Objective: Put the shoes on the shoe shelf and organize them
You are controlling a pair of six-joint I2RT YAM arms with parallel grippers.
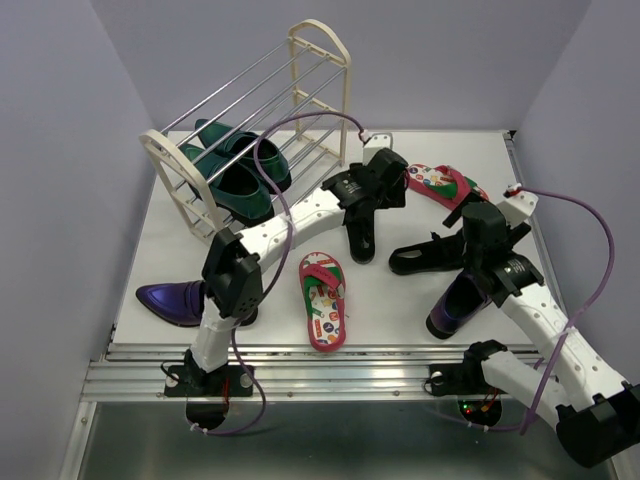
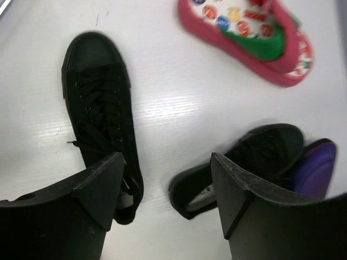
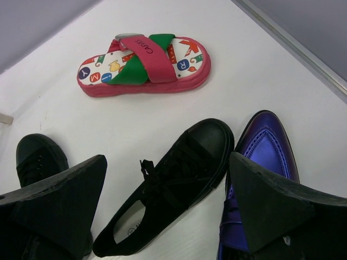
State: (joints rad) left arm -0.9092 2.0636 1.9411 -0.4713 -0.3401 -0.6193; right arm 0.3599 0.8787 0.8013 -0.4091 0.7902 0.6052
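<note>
The side of the opening [image 1: 371, 226], just behind the laces, of the black lace-up shoe below my left gripper is the spot my right gripper will close on.
The shoe shelf [image 1: 318, 40] stands at the back left with a pair of dark green shoes [image 1: 238, 168] on a lower tier. My left gripper [image 1: 366, 208] is open and empty above a black lace-up shoe [image 2: 100, 108]. My right gripper [image 1: 478, 245] is open and empty above the second black shoe [image 3: 173, 179], which lies against a purple loafer [image 3: 265, 157]. One red flip-flop [image 1: 322, 300] lies front centre. The other red flip-flop [image 3: 143, 65] lies at the back right. A second purple loafer [image 1: 175, 300] lies front left, partly hidden by my left arm.
Grey walls close in the white table [image 1: 170, 240] on the left, back and right. A metal rail [image 1: 330, 375] runs along the near edge. The shelf's upper rods [image 1: 250, 85] carry no shoes.
</note>
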